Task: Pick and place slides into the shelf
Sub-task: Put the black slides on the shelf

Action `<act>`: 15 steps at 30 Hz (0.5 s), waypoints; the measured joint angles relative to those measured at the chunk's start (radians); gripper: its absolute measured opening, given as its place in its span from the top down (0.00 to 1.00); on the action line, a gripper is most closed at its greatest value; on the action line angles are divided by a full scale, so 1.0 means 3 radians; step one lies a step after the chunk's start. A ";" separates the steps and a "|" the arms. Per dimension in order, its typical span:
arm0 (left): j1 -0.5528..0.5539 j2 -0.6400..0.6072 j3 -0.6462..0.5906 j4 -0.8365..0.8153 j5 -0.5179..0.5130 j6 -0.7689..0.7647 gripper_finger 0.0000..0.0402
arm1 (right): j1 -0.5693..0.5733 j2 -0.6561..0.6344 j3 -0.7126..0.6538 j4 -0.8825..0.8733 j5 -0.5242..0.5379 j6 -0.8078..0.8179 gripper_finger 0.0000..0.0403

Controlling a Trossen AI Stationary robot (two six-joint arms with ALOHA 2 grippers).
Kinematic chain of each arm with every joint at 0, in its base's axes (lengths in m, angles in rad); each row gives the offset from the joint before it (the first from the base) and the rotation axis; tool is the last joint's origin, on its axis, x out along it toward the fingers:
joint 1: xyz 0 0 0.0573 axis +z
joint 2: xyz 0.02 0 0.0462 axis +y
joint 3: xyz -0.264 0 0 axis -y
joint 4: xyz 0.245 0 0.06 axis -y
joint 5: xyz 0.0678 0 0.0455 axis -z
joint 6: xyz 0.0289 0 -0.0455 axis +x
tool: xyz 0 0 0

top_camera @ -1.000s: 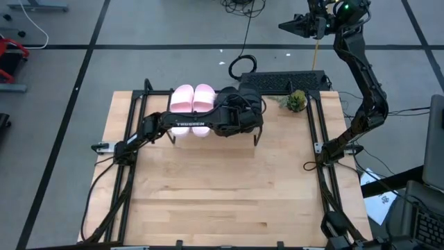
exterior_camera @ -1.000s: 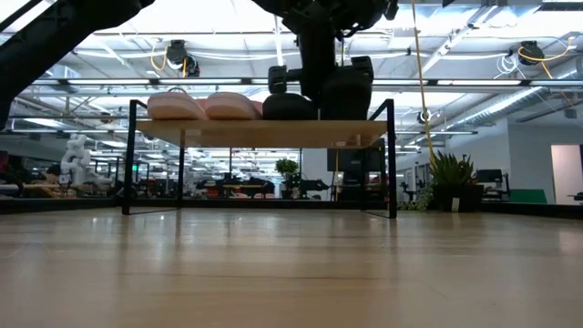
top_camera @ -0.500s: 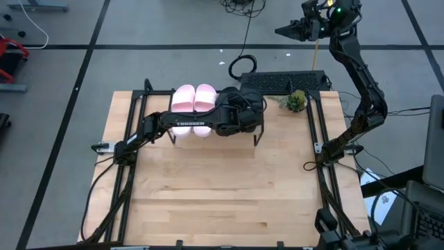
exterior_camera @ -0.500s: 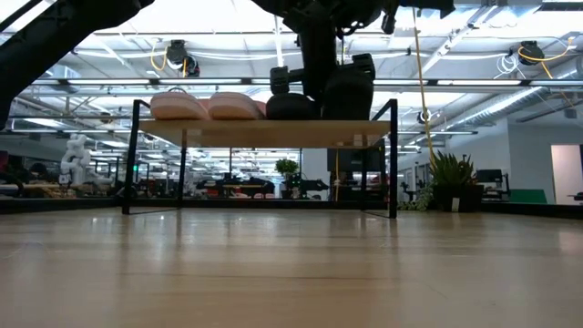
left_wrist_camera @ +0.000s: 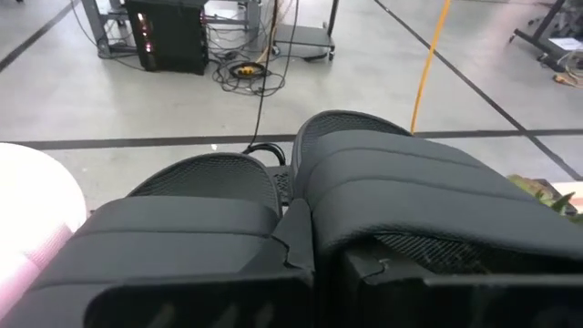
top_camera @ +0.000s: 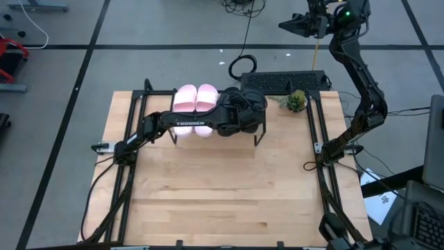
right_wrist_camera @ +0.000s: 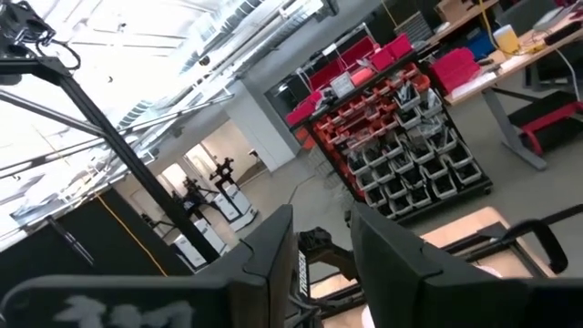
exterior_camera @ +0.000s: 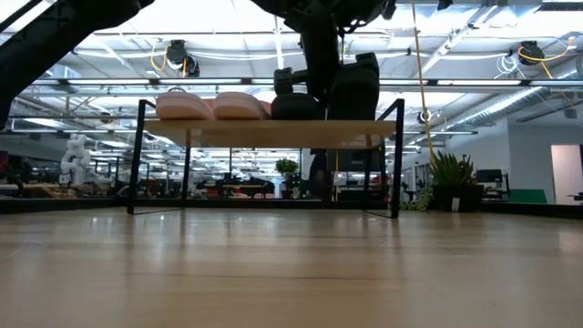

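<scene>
I will use my left gripper to put the black slide down and let go of it on the shelf board [top_camera: 251,115] [left_wrist_camera: 401,219], beside the other black slide.
The shelf [exterior_camera: 237,133] stands on thin black legs at the table's far side. The pale pink pair [top_camera: 196,98] [exterior_camera: 211,106] lies on its board, left of the two black slides. One black slide [exterior_camera: 291,105] lies flat. The other black slide [exterior_camera: 355,87] [left_wrist_camera: 410,182] stands taller beside it, with its lower edge on the board. My left gripper [exterior_camera: 321,82] comes down between the black slides; its fingers show in the left wrist view. My right gripper [top_camera: 298,24] [right_wrist_camera: 323,264] hangs open, high beyond the table's far right corner. My left gripper comes from above, pointing down, and holds the right-hand black slide at its inner side [exterior_camera: 335,91], next to the other black slide. One finger is between the slides, the other inside the right-hand slide's strap. The slide is tilted up, its lower edge [exterior_camera: 355,118] on the shelf board.
A small potted plant [top_camera: 296,101] [exterior_camera: 451,178] sits at the table's far right corner, beside a black mat [top_camera: 284,82] and a coiled cable [top_camera: 241,67]. The wide wooden tabletop [top_camera: 222,194] stretches toward the near edge. Black rails [top_camera: 326,173] run along both sides.
The shelf, with all the slides on it, has slid a little toward the table's right. My left gripper has moved that way with it, and the right-hand black slide stands slightly higher than before.
</scene>
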 joint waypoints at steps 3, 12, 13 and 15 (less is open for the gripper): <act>-0.0003 -0.0001 0.0000 -0.0056 0.0045 -0.0001 1.00 | 0.0000 0.0000 0.0000 0.0073 0.0000 0.0044 0.74; -0.0008 -0.0005 0.0001 -0.0171 0.0146 0.0040 1.00 | 0.0000 0.0000 0.0000 0.0072 0.0001 0.0051 0.74; -0.0008 -0.0005 0.0001 -0.0193 0.0148 0.0040 1.00 | 0.0000 0.0000 0.0000 0.0073 0.0002 0.0051 0.74; -0.0009 -0.0005 0.0001 -0.0208 0.0151 0.0050 1.00 | 0.0000 0.0000 0.0000 0.0073 0.0002 0.0050 0.74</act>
